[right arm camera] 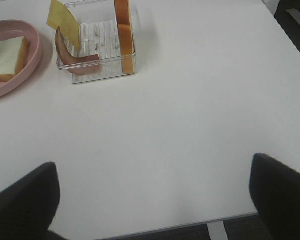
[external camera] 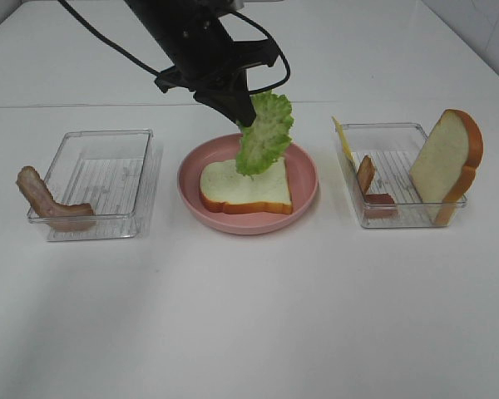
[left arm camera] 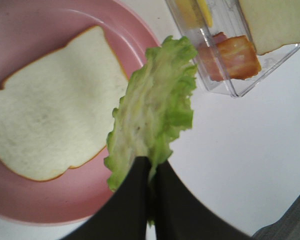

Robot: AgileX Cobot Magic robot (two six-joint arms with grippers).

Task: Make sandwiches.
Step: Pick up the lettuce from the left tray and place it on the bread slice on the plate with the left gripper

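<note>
Next, I let go of the green lettuce leaf with my left gripper on the middle of the white bread slice [external camera: 247, 179] [left arm camera: 65, 104] on the pink plate.
A white bread slice [external camera: 245, 189] lies flat on the pink plate [external camera: 303, 162]. My left gripper [external camera: 241, 116] is shut on the top edge of a ruffled green lettuce leaf [external camera: 264, 133], which hangs over the bread; its lower tip is still a little above the slice. In the left wrist view the lettuce leaf [left arm camera: 152, 112] is pinched between dark fingers [left arm camera: 135, 200] beside the bread slice [left arm camera: 52, 105]. A second bread slice [external camera: 447, 162] leans upright in the right tray with a bacon strip [external camera: 366, 174] and a yellow cheese slice [external camera: 343, 141]. My right gripper [right arm camera: 152, 195] stands open over bare table.
A clear tray [external camera: 100, 179] on the left has a bacon strip [external camera: 46, 204] draped over its near left corner. The right clear tray [external camera: 399, 179] holds the other pieces. The left arm and its cables [external camera: 191, 41] reach in from the back.
</note>
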